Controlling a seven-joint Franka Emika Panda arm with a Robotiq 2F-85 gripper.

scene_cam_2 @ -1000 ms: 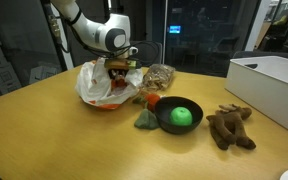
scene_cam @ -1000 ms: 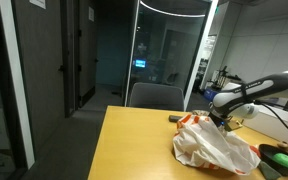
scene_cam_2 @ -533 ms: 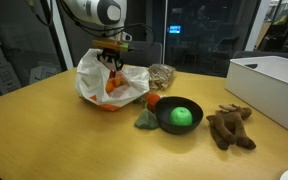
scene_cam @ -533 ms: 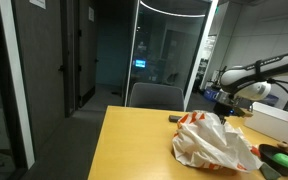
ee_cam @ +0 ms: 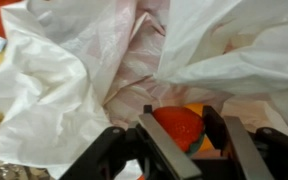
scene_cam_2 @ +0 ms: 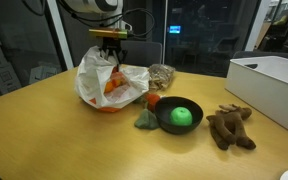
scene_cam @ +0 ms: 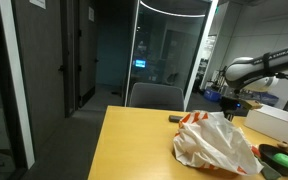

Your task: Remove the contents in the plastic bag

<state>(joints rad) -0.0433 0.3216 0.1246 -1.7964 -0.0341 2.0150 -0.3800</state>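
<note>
The robot's gripper will release the red toy strawberry in the black bowl (scene_cam: 272, 154) next to the green ball.
A crumpled white plastic bag lies on the wooden table in both exterior views (scene_cam: 216, 145) (scene_cam_2: 104, 82) and fills the wrist view (ee_cam: 74, 70). My gripper (scene_cam_2: 110, 52) hangs just above the bag's open top, and it also shows in an exterior view (scene_cam: 232, 103). In the wrist view the gripper (ee_cam: 184, 135) is shut on a red-orange round object (ee_cam: 176, 127), held over the bag's opening. An orange shape (scene_cam_2: 111, 86) shows through the bag wall below.
Beside the bag lie a black bowl with a green ball (scene_cam_2: 181, 115), a small red item (scene_cam_2: 153, 100), a grey-green lump (scene_cam_2: 144, 121), a brown plush toy (scene_cam_2: 230, 127) and a netted bundle (scene_cam_2: 161, 75). A white bin (scene_cam_2: 274, 85) stands at the table's side.
My gripper has risen from inside the bag to just above it, with the red-orange object between its fingers. The bag's top was drawn upward.
</note>
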